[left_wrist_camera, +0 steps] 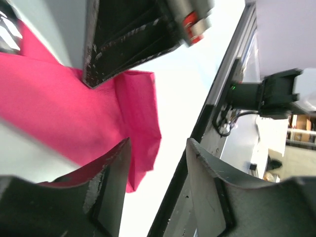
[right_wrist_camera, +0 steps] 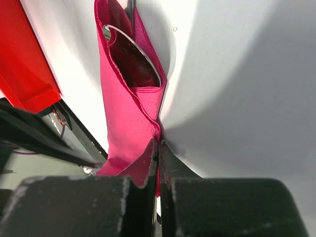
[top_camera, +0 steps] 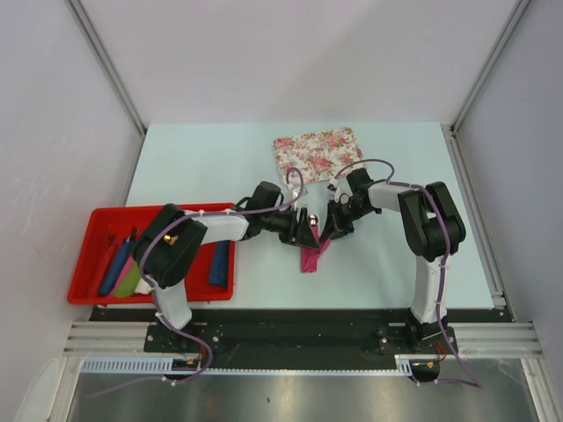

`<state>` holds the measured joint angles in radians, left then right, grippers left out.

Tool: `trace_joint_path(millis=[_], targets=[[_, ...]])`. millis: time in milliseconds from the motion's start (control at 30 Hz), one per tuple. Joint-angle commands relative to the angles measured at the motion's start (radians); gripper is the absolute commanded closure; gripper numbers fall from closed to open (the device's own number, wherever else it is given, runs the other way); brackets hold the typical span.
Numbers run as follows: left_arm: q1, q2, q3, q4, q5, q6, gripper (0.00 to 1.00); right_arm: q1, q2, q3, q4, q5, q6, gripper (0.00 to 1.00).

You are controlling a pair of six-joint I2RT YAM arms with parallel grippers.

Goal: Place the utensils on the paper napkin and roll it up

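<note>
I will pinch the napkin's fold (left_wrist_camera: 121, 106) with my left gripper, whose fingers are beside the paper napkin that my right gripper pins, before my right gripper opens.
The magenta paper napkin (top_camera: 310, 258) lies folded lengthwise at the table's middle, between both grippers. In the right wrist view the paper napkin (right_wrist_camera: 126, 113) forms a pocket, and the thin silvery rim of a utensil (right_wrist_camera: 140, 54) shows inside its far end; the rest of the utensils are hidden. My right gripper (right_wrist_camera: 158, 143) is shut on the napkin's near edge. My left gripper (left_wrist_camera: 158, 148) stands open just above the table. The pink napkin (left_wrist_camera: 74, 98) lies beside its left finger (left_wrist_camera: 111, 182), with one end reaching in between the jaws. From above, the left gripper (top_camera: 303, 227) and right gripper (top_camera: 330, 230) almost touch.
A floral mat (top_camera: 318, 151) lies just behind the grippers. A red tray (top_camera: 97, 224) at the left holds blue rolls (top_camera: 218, 262) and a green roll (top_camera: 130, 280). The table's black front rail (left_wrist_camera: 197, 143) runs in front of the left gripper.
</note>
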<state>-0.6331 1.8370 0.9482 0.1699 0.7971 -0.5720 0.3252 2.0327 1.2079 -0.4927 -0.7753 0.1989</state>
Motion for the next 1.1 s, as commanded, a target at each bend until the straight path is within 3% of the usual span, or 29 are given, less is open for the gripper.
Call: trace_joint_path(millis=[0,133,233,400,567,833,933,1067], targets=[[0.079,-0.125,-0.008,0.04,0.011,0.009,0.5,0.0,0.001,-0.01,0.011,0.038,-0.039,1.0],[0.053,-0.119,0.032,-0.081,0.011,0.112,0.73,0.003,0.001,-0.014,0.017,0.041,-0.035,1.0],[0.02,-0.078,0.057,-0.156,-0.036,0.161,0.78,0.005,0.0,-0.015,0.022,0.038,-0.032,1.0],[-0.023,-0.006,0.072,-0.156,0.004,0.141,0.83,0.006,0.0,-0.022,0.029,0.042,-0.029,1.0],[-0.069,0.044,0.089,-0.216,0.073,0.176,0.84,0.005,0.003,-0.024,0.032,0.047,-0.032,1.0],[-0.076,0.088,0.06,-0.214,0.041,0.179,0.83,0.003,0.004,-0.021,0.031,0.05,-0.032,1.0],[-0.07,0.12,0.057,-0.195,0.042,0.162,0.78,0.003,0.003,-0.021,0.032,0.051,-0.033,1.0],[-0.068,0.148,0.061,-0.175,0.074,0.155,0.58,0.006,0.006,-0.016,0.034,0.054,-0.03,1.0]])
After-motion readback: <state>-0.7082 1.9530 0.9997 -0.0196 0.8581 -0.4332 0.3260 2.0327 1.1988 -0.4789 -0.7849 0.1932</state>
